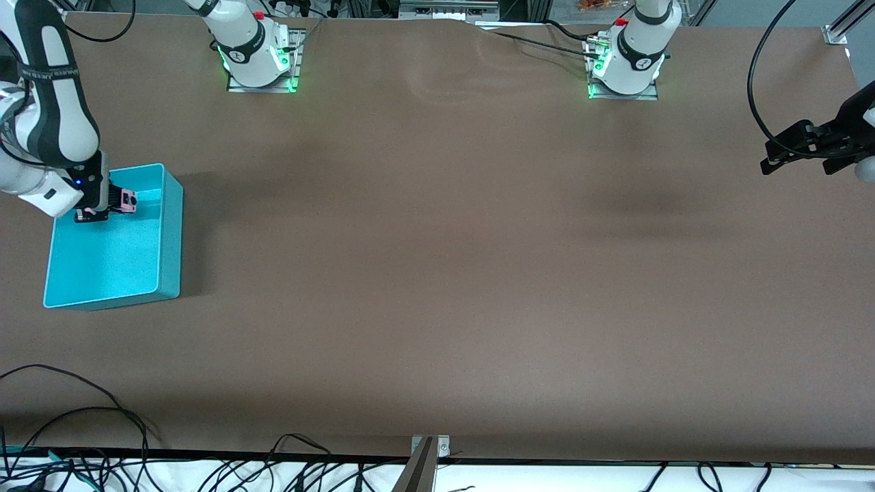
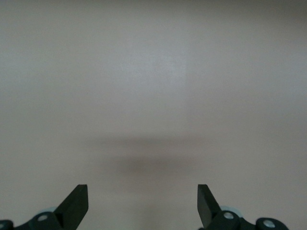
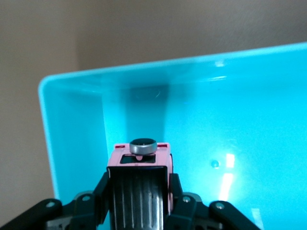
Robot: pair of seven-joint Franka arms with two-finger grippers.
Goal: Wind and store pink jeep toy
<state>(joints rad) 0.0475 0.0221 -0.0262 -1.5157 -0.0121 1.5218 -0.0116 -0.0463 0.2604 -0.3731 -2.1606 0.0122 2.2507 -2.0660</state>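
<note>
My right gripper is holding the pink jeep toy, now over the turquoise bin. It will let go of it on the turquoise bin's bottom [image 1: 132,212], toward the end nearest the robots' bases.
The pink jeep toy [image 1: 127,199] is light pink with a black ribbed roof [image 3: 139,194]. My right gripper [image 1: 102,205] is shut on it and holds it over the turquoise bin [image 1: 171,232], above the part of the bin nearest the robots' bases. In the right wrist view the right gripper [image 3: 139,191] clamps the jeep's sides, with the bin's floor [image 3: 192,110] below it. My left gripper [image 1: 796,152] is open and empty, raised over the left arm's end of the table. In the left wrist view the left gripper [image 2: 143,203] shows only bare table between its fingers.
The bin stands at the right arm's end of the brown table [image 1: 437,260]. Loose black cables [image 1: 82,437] lie along the table edge nearest the front camera. A cable [image 1: 759,89] hangs by the left arm.
</note>
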